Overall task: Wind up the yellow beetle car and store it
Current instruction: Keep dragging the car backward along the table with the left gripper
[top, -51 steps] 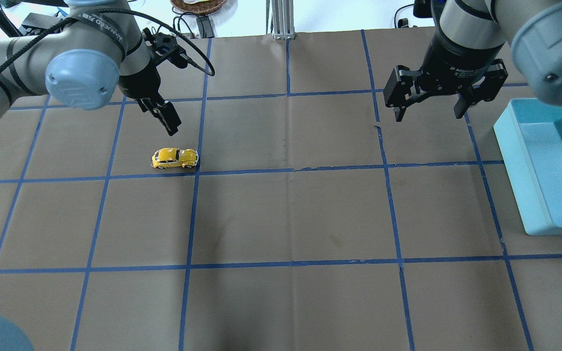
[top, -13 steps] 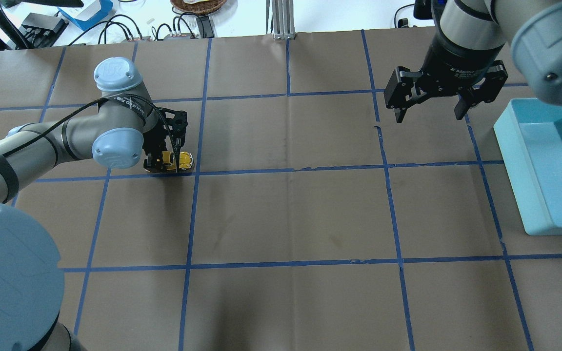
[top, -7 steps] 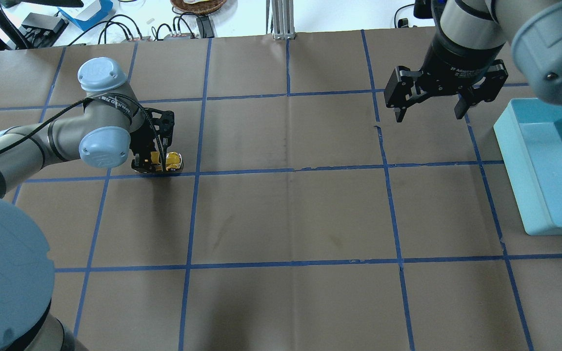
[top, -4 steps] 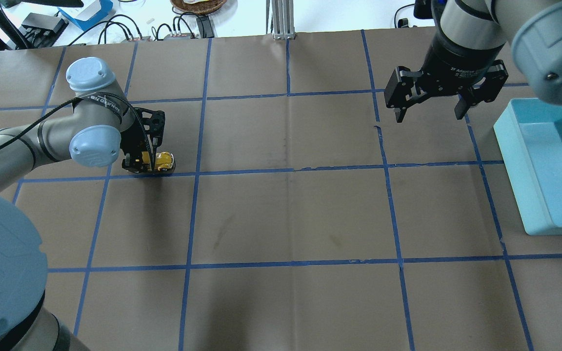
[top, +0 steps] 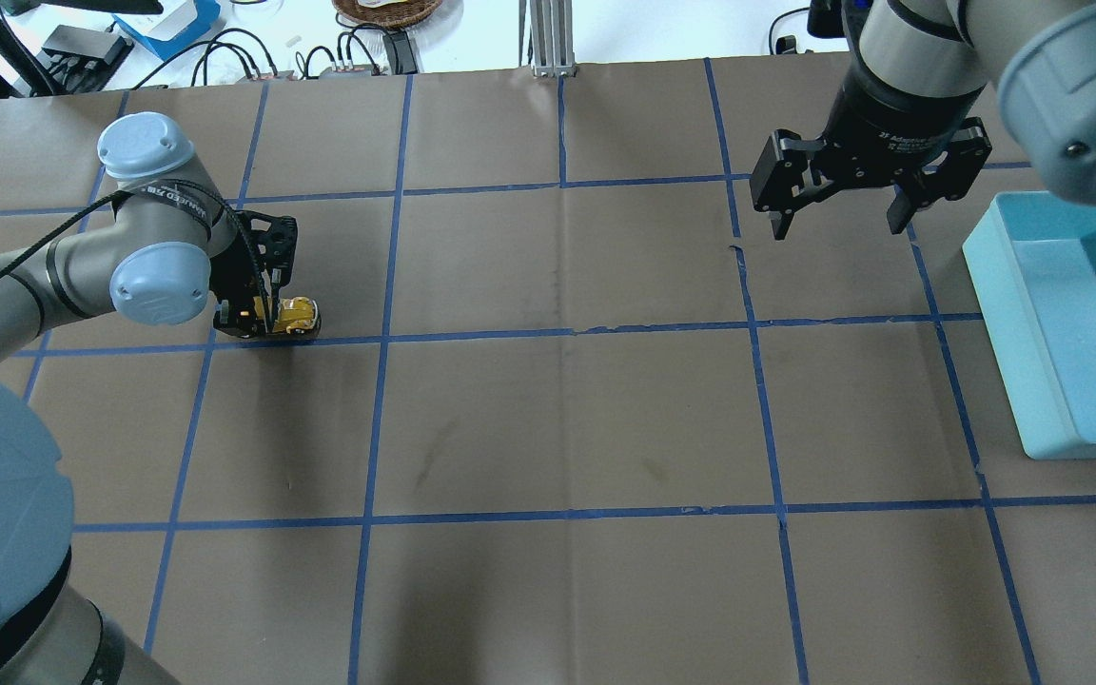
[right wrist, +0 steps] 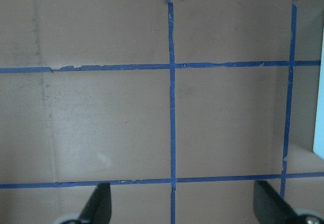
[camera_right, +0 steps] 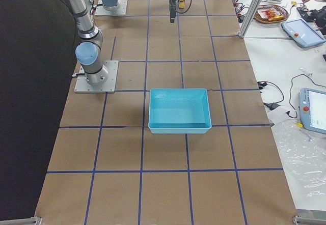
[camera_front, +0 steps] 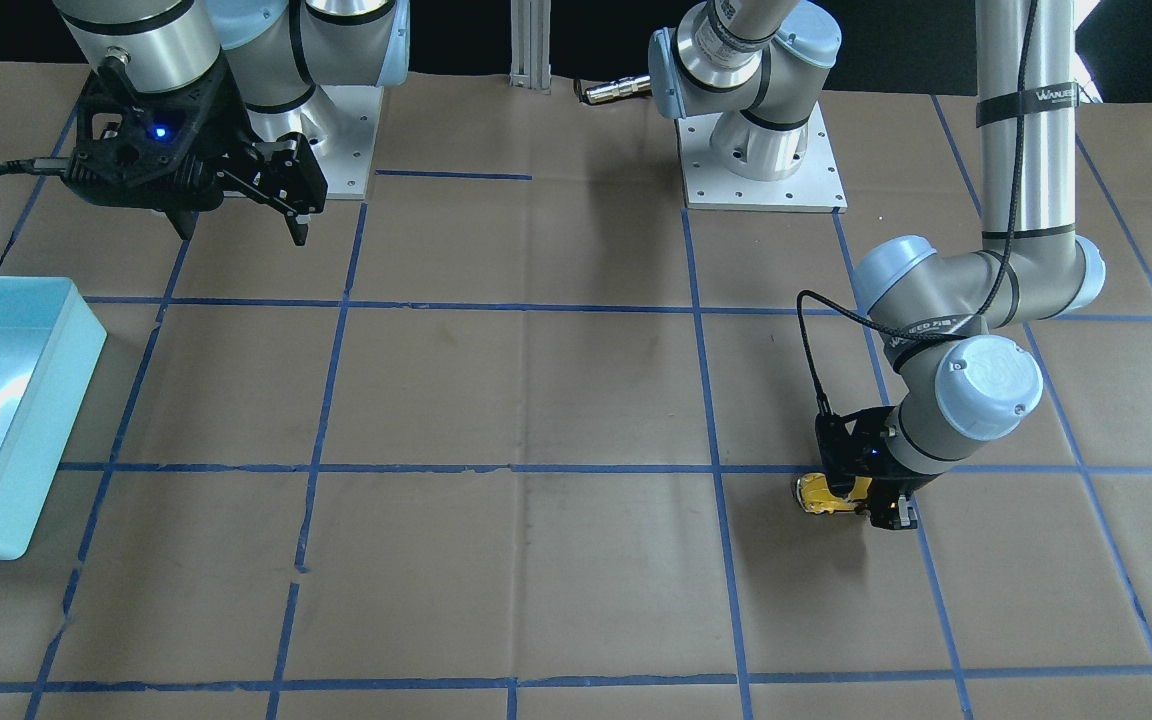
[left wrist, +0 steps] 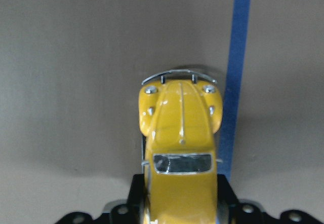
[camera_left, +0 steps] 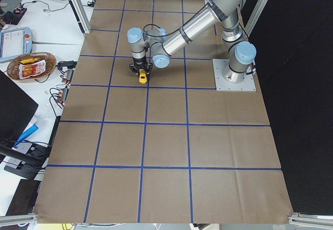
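The robot's left gripper should release the yellow beetle car at the blue tape crossing (camera_front: 926, 484) behind the car's rear end.
The yellow beetle car (top: 298, 313) sits low on the brown paper beside a blue tape line, left of centre. My left gripper (top: 261, 322) is shut on its rear half, and its nose sticks out past the fingers. The left wrist view shows the car (left wrist: 180, 143) from above, bonnet and silver bumper pointing away, rear held between the jaws. The front-facing view shows the car (camera_front: 822, 493) in that gripper (camera_front: 866, 496). My right gripper (top: 835, 221) hangs open and empty above the far right of the table, also seen in the front-facing view (camera_front: 241, 228).
A light blue bin (top: 997, 314) stands at the picture's right edge, near the right gripper, and also shows in the front-facing view (camera_front: 61, 380) and the right view (camera_right: 179, 129). Blue tape lines grid the paper. An aluminium post (top: 548, 38) stands at the far edge.
My left gripper closed on the car and has dragged it leftward along the tape line, still low on the paper. The right arm has not moved.
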### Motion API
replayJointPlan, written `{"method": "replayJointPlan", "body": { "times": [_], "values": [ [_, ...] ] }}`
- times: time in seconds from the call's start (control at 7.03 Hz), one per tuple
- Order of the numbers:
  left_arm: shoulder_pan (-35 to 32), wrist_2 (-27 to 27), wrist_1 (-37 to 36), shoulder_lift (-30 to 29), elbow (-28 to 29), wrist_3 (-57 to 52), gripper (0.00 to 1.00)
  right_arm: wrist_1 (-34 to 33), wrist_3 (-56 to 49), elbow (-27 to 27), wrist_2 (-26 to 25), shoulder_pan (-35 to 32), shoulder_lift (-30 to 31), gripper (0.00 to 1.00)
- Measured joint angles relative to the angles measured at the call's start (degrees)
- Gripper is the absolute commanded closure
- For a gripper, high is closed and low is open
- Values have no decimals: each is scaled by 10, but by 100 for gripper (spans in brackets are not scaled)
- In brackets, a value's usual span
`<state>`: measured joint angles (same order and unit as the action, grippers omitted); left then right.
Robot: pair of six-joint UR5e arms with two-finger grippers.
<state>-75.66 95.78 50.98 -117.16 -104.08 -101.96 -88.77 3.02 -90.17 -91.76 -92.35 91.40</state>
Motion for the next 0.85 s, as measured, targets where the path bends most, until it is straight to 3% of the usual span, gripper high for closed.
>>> {"method": "replayJointPlan", "body": {
  "times": [0.85],
  "values": [
    [37,-1,0,-1,-1,-31,100,1,0,0,0,1,0,1]
  ]
}}
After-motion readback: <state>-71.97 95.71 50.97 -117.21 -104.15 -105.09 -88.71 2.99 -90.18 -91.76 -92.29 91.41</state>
